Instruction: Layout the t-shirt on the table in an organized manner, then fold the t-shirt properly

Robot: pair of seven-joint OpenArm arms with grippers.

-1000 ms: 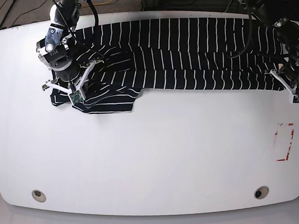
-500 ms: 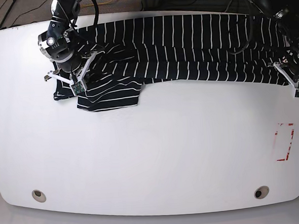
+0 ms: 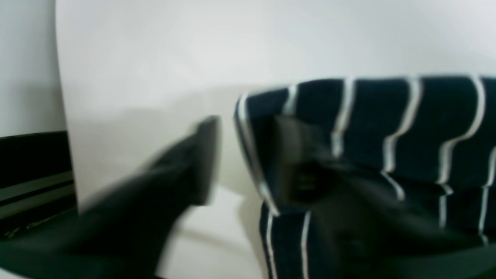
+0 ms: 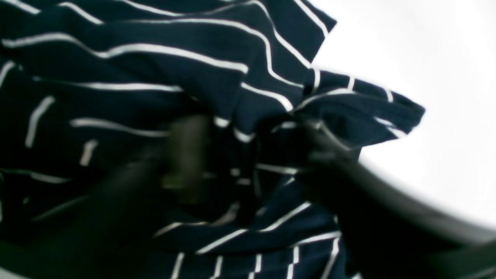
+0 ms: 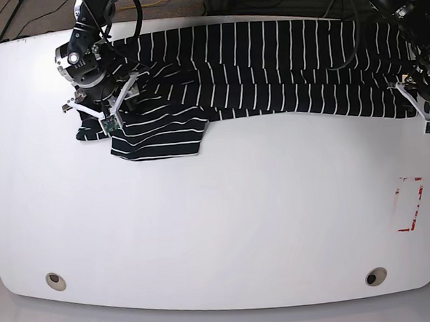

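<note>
The t-shirt is lying close along the near edge of the table, by my bases, so my right gripper should grab the bunched cloth (image 4: 241, 144) and drag it outward before the folding.
The black t-shirt (image 5: 268, 70) with thin white stripes lies stretched along the far side of the white table (image 5: 226, 226), by my bases, one sleeve folded over at its left end (image 5: 159, 139). In the base view my right gripper (image 5: 99, 117) stands over that left end. In the right wrist view it (image 4: 255, 155) is open, its blurred fingers (image 4: 186, 155) apart on bunched cloth (image 4: 155, 69). My left gripper (image 5: 425, 108) is at the shirt's right end. It (image 3: 248, 162) is open too, one finger (image 3: 205, 159) over bare table and the other against the shirt's edge (image 3: 387, 128).
A red-marked rectangle (image 5: 410, 204) sits near the right edge. Two metal-ringed holes (image 5: 55, 281) (image 5: 375, 276) lie along the far edge. Cables run beyond the near edge. A dark object (image 3: 35, 170) shows past the table's edge in the left wrist view.
Both arms drew the shirt toward the near edge, stretching it flatter. Both grippers, shut on the cloth before, now stand open and have let it go.
</note>
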